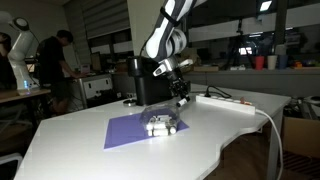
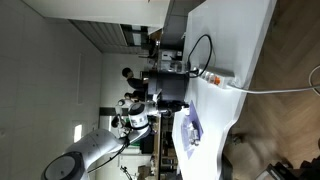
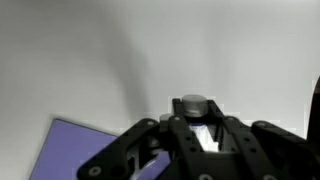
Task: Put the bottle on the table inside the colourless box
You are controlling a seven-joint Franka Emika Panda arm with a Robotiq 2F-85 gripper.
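I will release the small bottle behind the white bottles inside the colourless box [image 1: 162, 114] on the purple mat.
My gripper [image 1: 182, 96] hangs over the white table [image 1: 90, 150], just above and behind the purple mat [image 1: 140, 130]. In the wrist view the gripper [image 3: 200, 140] is shut on a small bottle [image 3: 194, 104] with a grey cap and a white body, held upright between the fingers. The colourless box [image 1: 161, 125] sits on the mat's near right part, below and a little in front of the gripper. The mat's corner shows in the wrist view [image 3: 75, 150]. In an exterior view the mat [image 2: 190, 128] is small and the box is hard to make out.
A white power strip [image 1: 236, 101] with its cable lies on the table to the right of the mat. A black boxy appliance [image 1: 126, 80] stands at the back. The table's curved edge [image 1: 235, 140] runs close on the right. People stand far behind.
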